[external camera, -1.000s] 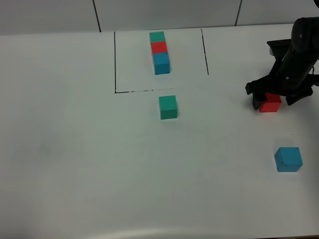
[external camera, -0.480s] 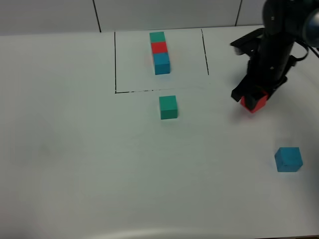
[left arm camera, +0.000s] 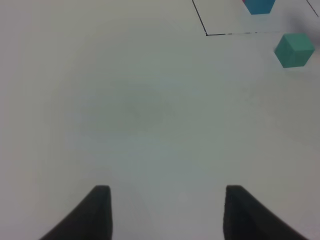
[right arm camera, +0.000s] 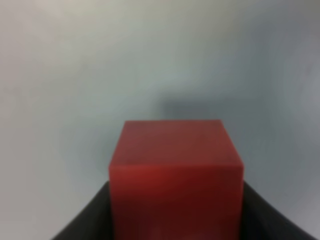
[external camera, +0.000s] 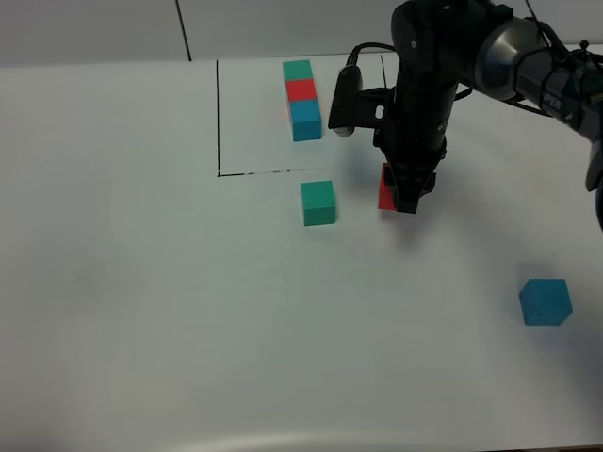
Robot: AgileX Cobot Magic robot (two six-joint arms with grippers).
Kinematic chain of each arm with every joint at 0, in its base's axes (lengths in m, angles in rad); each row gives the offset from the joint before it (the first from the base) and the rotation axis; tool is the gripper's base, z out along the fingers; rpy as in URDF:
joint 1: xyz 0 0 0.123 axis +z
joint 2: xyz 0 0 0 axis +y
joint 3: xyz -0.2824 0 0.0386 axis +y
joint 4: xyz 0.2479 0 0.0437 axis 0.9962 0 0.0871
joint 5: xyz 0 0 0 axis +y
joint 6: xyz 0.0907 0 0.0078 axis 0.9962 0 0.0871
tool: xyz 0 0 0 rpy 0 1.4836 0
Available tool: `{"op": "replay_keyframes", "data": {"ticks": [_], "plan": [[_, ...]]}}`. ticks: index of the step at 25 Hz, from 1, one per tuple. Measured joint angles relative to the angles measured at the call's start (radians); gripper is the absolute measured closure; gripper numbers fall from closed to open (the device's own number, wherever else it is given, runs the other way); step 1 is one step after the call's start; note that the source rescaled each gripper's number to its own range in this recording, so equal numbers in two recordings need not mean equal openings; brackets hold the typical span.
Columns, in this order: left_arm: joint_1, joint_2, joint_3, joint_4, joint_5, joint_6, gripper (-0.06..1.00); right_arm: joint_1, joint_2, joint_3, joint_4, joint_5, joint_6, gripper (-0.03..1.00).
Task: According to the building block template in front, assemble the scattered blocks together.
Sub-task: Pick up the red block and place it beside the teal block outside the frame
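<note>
My right gripper is to put down the red block. It will set it on the table (external camera: 348, 202) against the green block's right side, facing the blue block.
The building block template (external camera: 301, 99), a green-red-blue row inside black lines, lies at the back. The green block (external camera: 318, 202) (left arm camera: 294, 49) sits just in front of the frame's front line. The red block (external camera: 385, 186) (right arm camera: 175, 170) hangs in my right gripper (external camera: 400, 193) (right arm camera: 175, 189), which is shut on it a little right of the green block. The blue block (external camera: 545, 301) rests alone at the front right. My left gripper (left arm camera: 165, 192) shows only in its wrist view, hovering over bare table with its fingers apart and nothing between them.
The white table (external camera: 141, 282) stretches wide to the left and front. The black right arm (external camera: 424, 85) leans over the frame's right line (external camera: 387, 99). A wall with dark seams (external camera: 184, 28) bounds the back.
My right gripper closed on the red block at the right and carried it leftward, off the table, to a spot just right of the green block. Green and blue blocks have not moved.
</note>
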Motion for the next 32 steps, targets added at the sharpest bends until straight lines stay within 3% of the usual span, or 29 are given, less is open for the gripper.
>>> {"op": "replay_keyframes", "data": {"ticks": [9,19,32], "plan": [[0.0,0.0,0.0,0.0,0.0,0.0,0.84,0.007,0.089,-0.073,0.047,-0.01,-0.128,0.94],[0.0,0.0,0.0,0.0,0.0,0.0,0.84,0.029,0.097,-0.084,0.039,-0.078,-0.141,0.94],[0.0,0.0,0.0,0.0,0.0,0.0,0.84,0.054,0.146,-0.108,0.022,-0.078,-0.146,0.94]]}}
